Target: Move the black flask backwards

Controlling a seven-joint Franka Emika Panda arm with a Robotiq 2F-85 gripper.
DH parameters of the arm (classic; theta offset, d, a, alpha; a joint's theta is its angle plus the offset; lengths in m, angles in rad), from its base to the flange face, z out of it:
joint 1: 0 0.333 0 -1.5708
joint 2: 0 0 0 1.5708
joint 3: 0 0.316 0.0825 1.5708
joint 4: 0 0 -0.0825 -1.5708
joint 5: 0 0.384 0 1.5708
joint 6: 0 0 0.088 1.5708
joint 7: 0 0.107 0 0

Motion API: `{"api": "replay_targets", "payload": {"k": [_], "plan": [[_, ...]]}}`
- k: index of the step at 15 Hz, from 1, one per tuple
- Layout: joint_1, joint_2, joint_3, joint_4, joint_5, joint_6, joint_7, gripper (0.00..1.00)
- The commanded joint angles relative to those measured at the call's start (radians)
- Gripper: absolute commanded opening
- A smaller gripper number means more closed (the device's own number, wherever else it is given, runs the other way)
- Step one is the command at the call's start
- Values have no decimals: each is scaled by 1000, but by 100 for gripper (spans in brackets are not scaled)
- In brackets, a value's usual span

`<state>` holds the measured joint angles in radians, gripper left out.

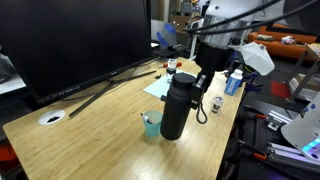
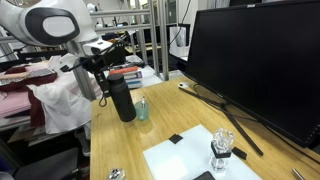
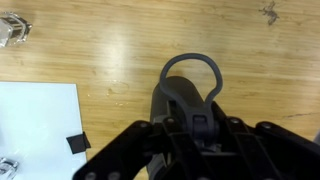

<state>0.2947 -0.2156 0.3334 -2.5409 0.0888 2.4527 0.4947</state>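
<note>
The robot's gripper should release the black flask on the bare wood [image 1: 143, 103] behind the teal cup, close to the monitor stand. The flask is still held upright just above the table.
The black flask [image 1: 174, 110] is held upright just above the wooden table [image 1: 90, 140], also seen in an exterior view [image 2: 123, 102]. In the wrist view its dark lid with a loop handle [image 3: 188, 88] sits directly under the camera. My gripper [image 1: 196, 80] holds the flask at its top, and its fingers [image 3: 190, 125] are closed on both sides of the flask's upper part. The gripper also shows in an exterior view [image 2: 108, 72]. The flask's base is hidden in the wrist view.
A small teal cup [image 1: 150, 124] stands right beside the flask [image 2: 141, 108]. A large black monitor [image 1: 70, 40] with splayed stand legs fills the back. A white sheet [image 2: 190, 160] holds a glass item [image 2: 221, 150]. A blue bottle [image 1: 233, 82] stands near the table edge.
</note>
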Motion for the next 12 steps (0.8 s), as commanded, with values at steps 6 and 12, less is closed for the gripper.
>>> {"api": "replay_targets", "payload": {"k": [6,12], "plan": [[-67,-17,-45,119,15,-204,22,8],[-105,40,-65,192,-5,-272,49,8]]}}
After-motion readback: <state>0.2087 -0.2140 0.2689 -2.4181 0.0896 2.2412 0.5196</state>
